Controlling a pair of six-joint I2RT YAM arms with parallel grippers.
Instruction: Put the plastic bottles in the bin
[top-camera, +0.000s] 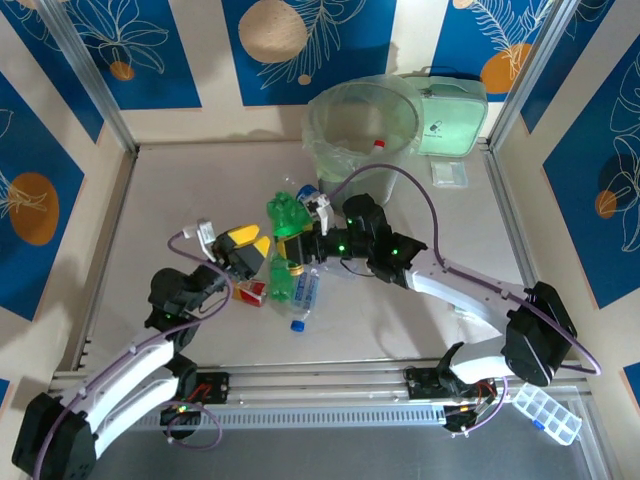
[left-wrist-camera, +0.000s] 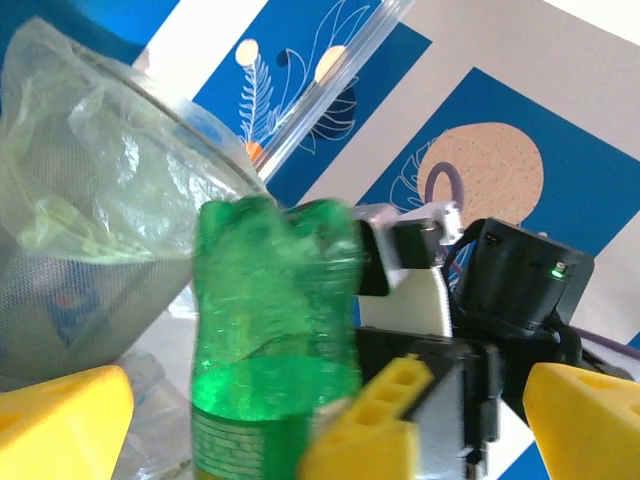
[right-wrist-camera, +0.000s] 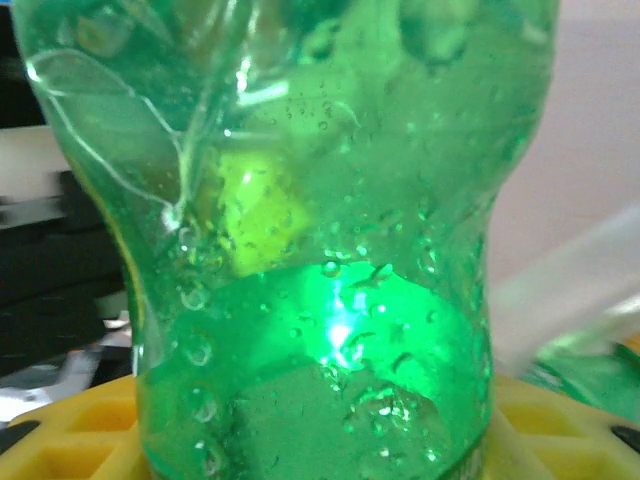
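Next, I release the green plastic bottle, now held in the air above the table's middle, from my right gripper inside the bin (top-camera: 354, 151), next to the red-capped bottle.
A green plastic bottle (top-camera: 287, 216) is held in the air above the table's middle, with my right gripper (top-camera: 302, 240) shut on its body. In the right wrist view this bottle (right-wrist-camera: 320, 200) fills the space between the yellow fingers (right-wrist-camera: 560, 420). My left gripper (top-camera: 252, 248) is just left of it, open, its yellow fingers (left-wrist-camera: 60, 420) wide apart on either side of the bottle (left-wrist-camera: 275, 320) and not touching it. Other bottles (top-camera: 298, 288) lie on the table below the grippers. The bin (top-camera: 330, 150) stands at the back, a red-capped bottle (top-camera: 378, 145) inside.
A mint-green case (top-camera: 450, 125) leans to the right of the bin, with a small clear box (top-camera: 450, 173) in front of it. A red-labelled bottle (top-camera: 250, 292) and a blue-capped one (top-camera: 305, 190) lie near the grippers. A clear organiser (top-camera: 545, 412) sits at the near right.
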